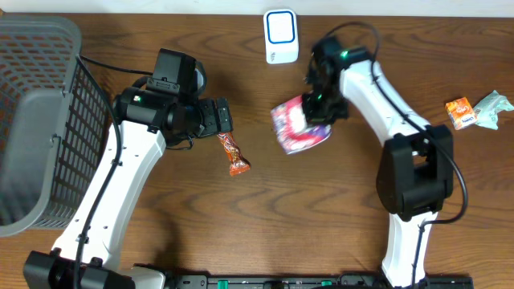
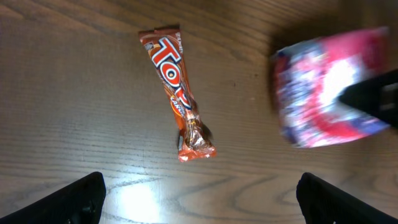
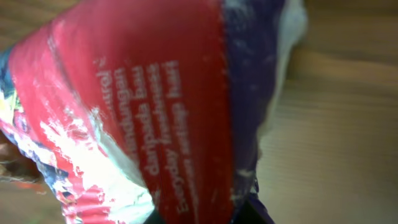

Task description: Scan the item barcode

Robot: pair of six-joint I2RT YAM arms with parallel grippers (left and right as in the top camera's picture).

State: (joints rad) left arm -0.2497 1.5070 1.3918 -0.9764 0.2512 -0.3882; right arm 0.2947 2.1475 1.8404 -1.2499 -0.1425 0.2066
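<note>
The robot's right gripper needs to release the red, white and purple packet midway [image 1: 340, 128] between the orange candy bar and orange snack packet.
My right gripper [image 1: 318, 109] is shut on a red, white and purple packet [image 1: 299, 128], holding it just above the table below the white scanner [image 1: 281, 36]. The packet fills the right wrist view [image 3: 155, 106], with the gripper [image 3: 199, 218] pinching its edge at the bottom; no barcode shows. An orange candy bar [image 1: 234, 154] lies on the wood in front of my left gripper [image 1: 223, 117]. In the left wrist view the bar [image 2: 177, 93] lies lengthwise ahead of the open gripper [image 2: 199, 199], and the packet [image 2: 329, 87] is blurred at the right.
A grey mesh basket [image 1: 32, 120] stands at the far left. An orange snack packet [image 1: 459, 112] and a pale green one [image 1: 491, 107] lie near the right edge. A black cable runs along the left arm to its gripper.
</note>
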